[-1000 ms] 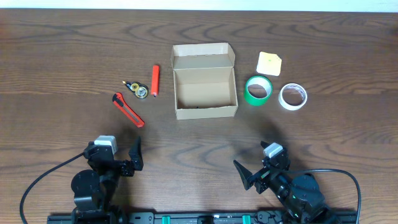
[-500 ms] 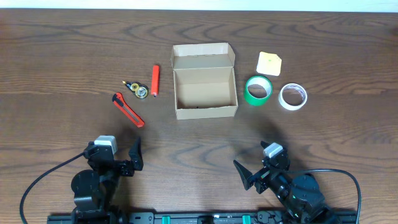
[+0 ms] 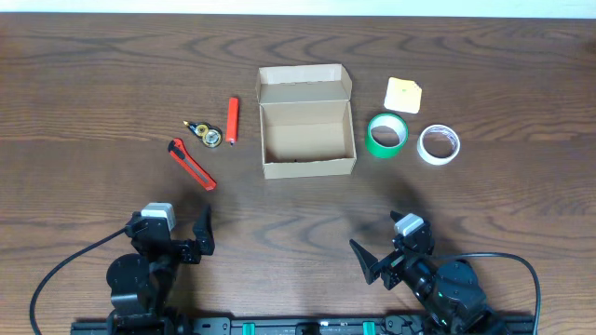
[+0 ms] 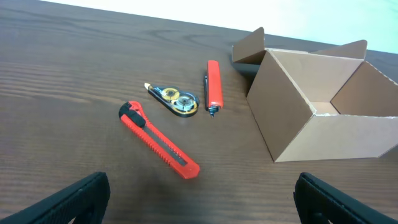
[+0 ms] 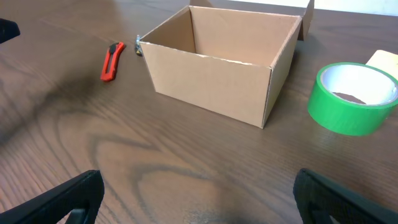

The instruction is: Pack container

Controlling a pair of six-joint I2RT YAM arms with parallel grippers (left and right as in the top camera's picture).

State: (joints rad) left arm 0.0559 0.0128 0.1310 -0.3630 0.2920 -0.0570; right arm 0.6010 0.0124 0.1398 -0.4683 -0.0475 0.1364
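I will next move my right gripper to the green tape roll's side (image 3: 404,128) (image 5: 392,101) facing the white tape roll and close it there.
The tan cardboard container (image 3: 307,135) stands open and empty at the table's middle, its flap lid folded back; it also shows in the left wrist view (image 4: 317,112) and the right wrist view (image 5: 221,62). Left of it lie a red stapler (image 3: 232,120), a small correction-tape dispenser (image 3: 204,133) and a red box cutter (image 3: 191,164). Right of it lie a green tape roll (image 3: 386,135), a white tape roll (image 3: 438,144) and a yellow sticky-note pad (image 3: 403,94). My left gripper (image 3: 191,237) and right gripper (image 3: 382,261) are open and empty near the front edge.
The wooden table (image 3: 112,74) stretches around the objects. Black cables loop from both arm bases at the front edge.
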